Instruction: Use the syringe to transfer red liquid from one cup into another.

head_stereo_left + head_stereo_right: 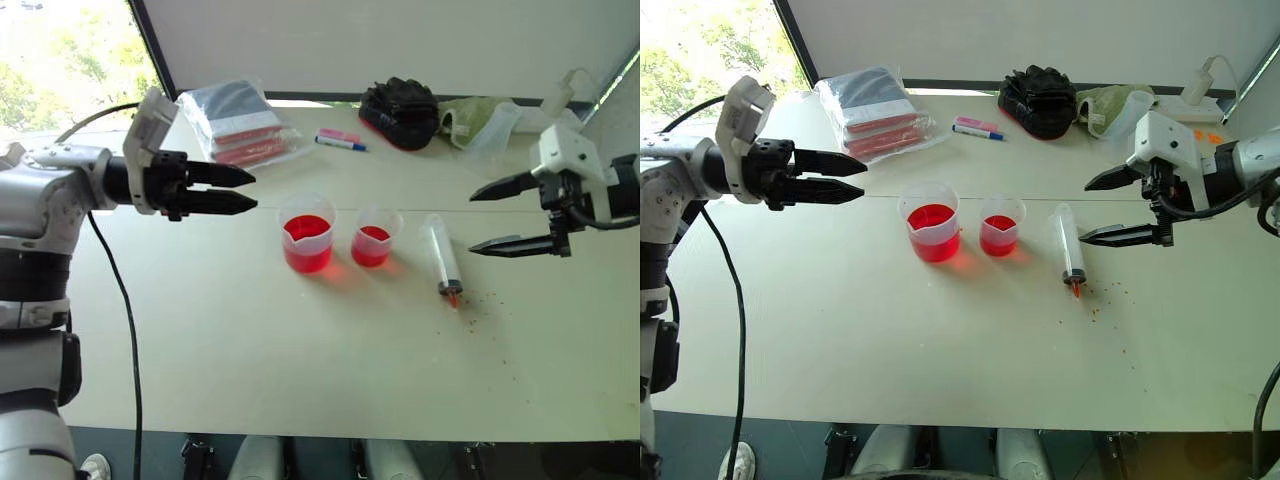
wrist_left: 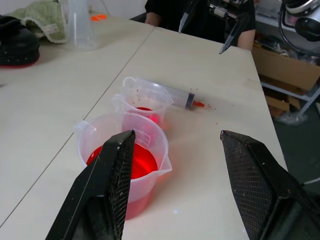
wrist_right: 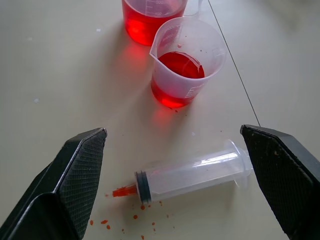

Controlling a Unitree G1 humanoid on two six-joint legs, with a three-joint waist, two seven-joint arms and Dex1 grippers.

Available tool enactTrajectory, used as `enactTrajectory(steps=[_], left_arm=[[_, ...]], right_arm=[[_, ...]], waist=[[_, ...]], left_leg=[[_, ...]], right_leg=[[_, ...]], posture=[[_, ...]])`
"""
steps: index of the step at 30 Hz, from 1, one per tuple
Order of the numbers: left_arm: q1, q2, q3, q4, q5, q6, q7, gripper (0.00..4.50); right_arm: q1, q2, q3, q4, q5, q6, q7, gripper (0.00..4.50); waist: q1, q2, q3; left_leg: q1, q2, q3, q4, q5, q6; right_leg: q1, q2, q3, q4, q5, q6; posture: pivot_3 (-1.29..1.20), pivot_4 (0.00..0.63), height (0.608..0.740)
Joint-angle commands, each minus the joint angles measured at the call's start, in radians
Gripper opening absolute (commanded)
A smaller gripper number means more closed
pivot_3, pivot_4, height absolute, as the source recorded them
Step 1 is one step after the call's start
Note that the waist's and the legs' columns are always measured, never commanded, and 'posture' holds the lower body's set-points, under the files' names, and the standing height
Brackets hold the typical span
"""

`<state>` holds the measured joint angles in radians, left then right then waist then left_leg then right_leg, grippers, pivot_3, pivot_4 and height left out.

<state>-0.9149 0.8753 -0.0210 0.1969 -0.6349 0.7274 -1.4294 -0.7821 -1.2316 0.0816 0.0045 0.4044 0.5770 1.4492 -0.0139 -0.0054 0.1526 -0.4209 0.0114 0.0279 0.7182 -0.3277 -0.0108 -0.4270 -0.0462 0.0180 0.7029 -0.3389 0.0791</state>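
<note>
The robot's right gripper needs to next move to the middle of the syringe's clear body [image 1: 441, 251] [image 3: 196, 175], between its black ring and its wide end, and close there.
The larger spouted cup [image 1: 307, 243] holds red liquid [image 1: 307, 228] and stands mid-table. The smaller cup [image 1: 373, 238] stands just to its right, also with red liquid in it. To the right of both, the clear syringe [image 1: 444, 260] lies flat, its reddish tip [image 1: 452, 297] toward the front edge among red specks. My left gripper [image 1: 254, 190] hovers open to the left of the larger cup, pointing at it. On the syringe's right, my right gripper [image 1: 471, 224] hangs wide open above the table. Its wrist view has the syringe [image 3: 195, 172] between its fingers [image 3: 80, 170], untouched.
At the back of the table lie a plastic bag of packets [image 1: 240, 122], two marker pens [image 1: 340, 140], a black bundle [image 1: 400, 110] and a green cloth [image 1: 470, 118]. A seam [image 1: 880, 198] runs across the tabletop behind the cups.
</note>
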Motion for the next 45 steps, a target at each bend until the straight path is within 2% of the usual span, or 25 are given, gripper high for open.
enactTrajectory(steps=[1,20,33,38,45], left_arm=[[-0.029,0.001,0.023,-0.002,0.010,-0.018,-0.010,2.83],[-0.026,-0.027,0.035,0.005,0.041,-0.051,0.004,2.83],[-0.008,-0.018,0.043,-0.019,0.033,-0.039,0.018,2.83],[-0.001,-0.022,0.042,-0.022,0.037,-0.043,0.024,2.83],[0.004,-0.056,0.031,-0.021,0.034,-0.053,0.029,2.83]], right_arm=[[-0.021,0.008,-0.028,-0.007,-0.006,-0.003,-0.001,4.49],[-0.011,0.027,-0.036,-0.022,-0.032,0.024,-0.035,4.49],[-0.046,0.062,0.021,0.004,-0.132,0.033,-0.089,4.49],[-0.107,0.078,0.085,0.029,-0.201,0.163,-0.142,4.49],[-0.217,0.126,0.187,0.014,-0.235,0.617,-0.265,4.49]], waist=[[0.000,0.000,0.000],[0.000,0.000,0.000],[-0.001,0.000,0.000],[-0.001,0.000,0.000],[0.000,0.000,0.000]], left_leg=[[0.000,0.000,0.000,0.000,0.000,0.000],[0.000,0.000,0.000,0.000,0.000,0.000],[0.000,0.000,0.000,0.000,0.000,0.000],[0.000,0.000,0.000,0.000,0.000,0.000],[-0.001,0.000,0.000,0.000,0.000,0.000]], right_leg=[[0.000,0.000,0.000,0.000,0.000,0.000],[0.000,0.000,0.000,0.000,0.000,0.000],[-0.001,0.000,0.000,0.001,0.000,0.000],[-0.001,0.000,0.000,0.001,0.000,0.000],[-0.001,0.000,0.000,0.001,0.000,0.000]], posture=[[0.00,0.150,0.711],[0.00,0.150,0.711],[0.00,0.150,0.711],[0.00,0.150,0.711],[0.00,0.150,0.711]])
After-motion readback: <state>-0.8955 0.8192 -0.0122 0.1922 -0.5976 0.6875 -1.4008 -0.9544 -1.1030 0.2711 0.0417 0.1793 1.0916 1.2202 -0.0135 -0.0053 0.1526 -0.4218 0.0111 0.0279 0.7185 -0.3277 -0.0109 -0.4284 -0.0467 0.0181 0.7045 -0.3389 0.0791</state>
